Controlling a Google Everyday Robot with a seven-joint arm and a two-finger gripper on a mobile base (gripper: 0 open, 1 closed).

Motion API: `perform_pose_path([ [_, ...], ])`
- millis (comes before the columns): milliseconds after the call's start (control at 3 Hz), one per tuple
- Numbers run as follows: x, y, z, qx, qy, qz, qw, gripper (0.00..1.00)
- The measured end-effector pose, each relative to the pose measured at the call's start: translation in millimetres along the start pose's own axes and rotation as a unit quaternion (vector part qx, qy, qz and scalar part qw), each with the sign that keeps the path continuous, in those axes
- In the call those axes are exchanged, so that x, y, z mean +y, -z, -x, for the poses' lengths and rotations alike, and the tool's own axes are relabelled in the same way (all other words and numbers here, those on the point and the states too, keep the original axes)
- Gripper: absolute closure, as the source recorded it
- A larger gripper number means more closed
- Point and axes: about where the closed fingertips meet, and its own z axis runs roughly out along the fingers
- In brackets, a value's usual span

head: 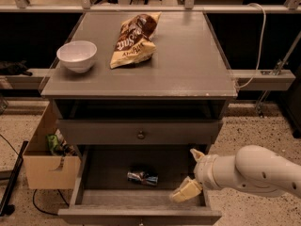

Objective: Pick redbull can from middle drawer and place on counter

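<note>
The end of the redbull can (152,179) that faces my gripper's open fingers, inside the open middle drawer, will be the part my gripper closes on.
The redbull can (142,176) lies on its side on the dark floor of the open middle drawer (106,173), near the middle. My gripper (191,172) is open and empty over the drawer's right side, to the right of the can and apart from it. One pale finger (196,154) points up and the other (186,190) points down toward the drawer's front. The white arm reaches in from the lower right. The grey counter (188,65) is the cabinet's top, above.
On the counter stand a white bowl (77,55) at the left and a yellow-brown snack bag (133,40) at the back middle. A closed drawer front with a round knob (140,135) sits above the open drawer. A cardboard box (47,166) stands on the floor at the left.
</note>
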Motion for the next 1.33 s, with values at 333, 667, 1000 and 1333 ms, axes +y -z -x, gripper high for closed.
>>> perform_pose_path([
  [333,1,-1,0,-0.002,0.0,-0.004,1.0,0.0],
  [667,9,-38,-8,-0.002,-0.014,0.014,0.9998,0.0],
  [1000,19,-93,-26,0.007,-0.037,0.048,0.9981,0.0],
  [1333,27,-136,-44,0.018,-0.055,0.07,0.9959,0.0],
])
